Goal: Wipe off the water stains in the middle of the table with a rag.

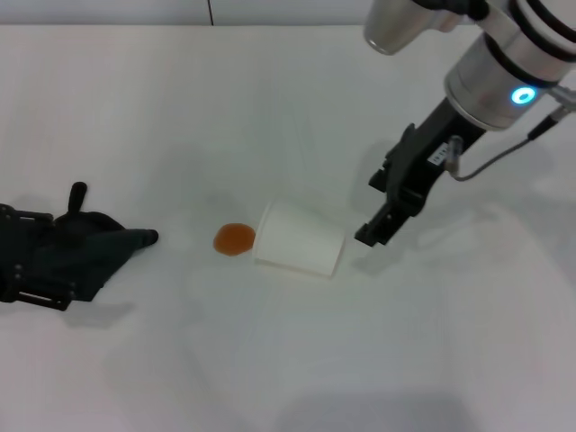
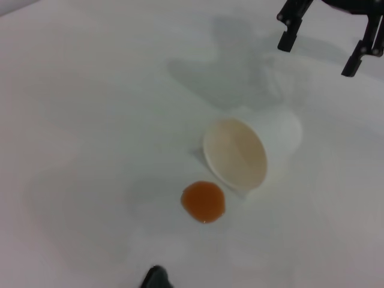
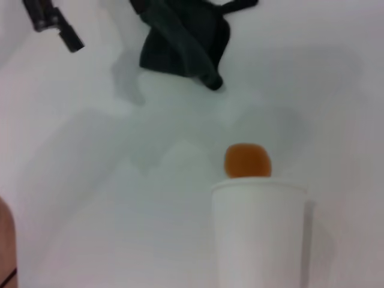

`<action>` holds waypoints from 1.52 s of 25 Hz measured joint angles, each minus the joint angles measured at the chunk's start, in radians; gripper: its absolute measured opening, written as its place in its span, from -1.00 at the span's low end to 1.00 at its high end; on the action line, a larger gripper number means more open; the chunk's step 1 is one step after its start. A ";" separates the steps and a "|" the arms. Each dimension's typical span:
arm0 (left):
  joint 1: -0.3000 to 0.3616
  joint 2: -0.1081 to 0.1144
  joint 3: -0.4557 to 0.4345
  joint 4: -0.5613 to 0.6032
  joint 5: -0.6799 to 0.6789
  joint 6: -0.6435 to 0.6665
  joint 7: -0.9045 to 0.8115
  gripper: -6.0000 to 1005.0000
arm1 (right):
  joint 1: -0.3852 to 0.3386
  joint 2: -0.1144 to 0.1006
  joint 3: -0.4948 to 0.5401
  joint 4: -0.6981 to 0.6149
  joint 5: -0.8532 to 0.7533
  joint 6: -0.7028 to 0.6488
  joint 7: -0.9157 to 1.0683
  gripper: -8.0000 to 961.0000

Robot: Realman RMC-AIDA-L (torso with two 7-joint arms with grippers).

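Observation:
The robot's right gripper should close around the middle of the white paper cup's body (image 1: 300,239) (image 3: 260,255), between the cup's opening and base, to lift it clear of the stain.
The water stain (image 1: 234,238) is a small orange-brown blot on the white table (image 1: 180,108), right at the mouth of a white paper cup (image 1: 300,238) lying on its side. It also shows in the left wrist view (image 2: 203,201) and the right wrist view (image 3: 247,161). The dark rag (image 1: 94,245) lies at the far left, left of the stain, below the spread fingers of my left gripper (image 1: 54,256). It also shows in the right wrist view (image 3: 186,36). My right gripper (image 1: 382,225) is open and empty, just right of the cup's base.
The cup shows in the left wrist view (image 2: 252,153) with its open mouth toward the stain, and in the right wrist view (image 3: 261,234). The right gripper (image 2: 324,48) hangs just right of the cup. The table's far edge (image 1: 207,24) runs along the top.

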 joint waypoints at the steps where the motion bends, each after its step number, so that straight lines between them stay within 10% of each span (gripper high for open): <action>1: 0.004 0.002 0.000 0.005 0.000 -0.001 0.001 0.69 | 0.012 0.000 -0.009 0.002 0.000 0.008 0.024 0.75; 38: 0.034 0.006 -0.004 0.046 0.025 -0.021 0.013 0.69 | 0.336 0.014 -0.391 0.357 0.144 0.262 0.392 0.75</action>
